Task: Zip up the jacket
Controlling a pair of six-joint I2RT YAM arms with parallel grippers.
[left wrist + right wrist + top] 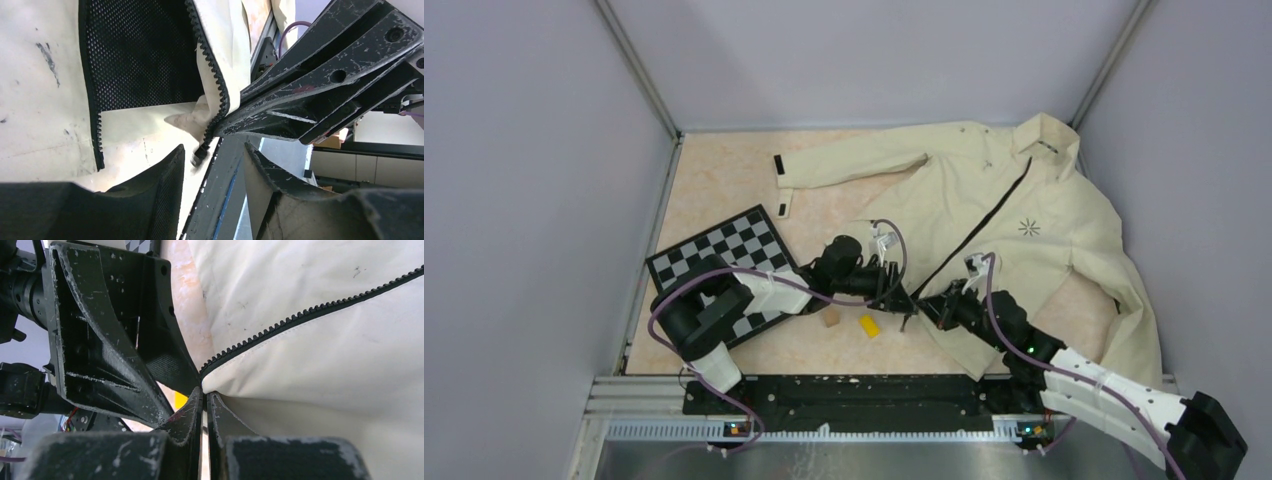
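Observation:
I am pinching the jacket's flap close to the zipper's end with my right gripper, so I need to hold that end with my left gripper while my right gripper takes the flap farther up (236,366).
The cream jacket (1064,235) lies spread at the back right, its dark zipper (986,222) open near the hem. My right gripper (204,391) is shut on the jacket's bottom edge at the end of one zipper row (300,315). In the top view it (930,303) meets my left gripper (904,298) tip to tip at the hem. My left gripper (214,149) is open; the end of the zipper tape (200,152) hangs just above the gap between its fingers. The black mesh lining (140,55) shows where the front flap is folded back.
A black-and-white checkerboard (724,255) lies at the left under the left arm. A yellow block (869,326) and a small tan block (830,318) lie on the table just before the grippers. Grey walls enclose the table, and a metal rail (824,425) runs along the near edge.

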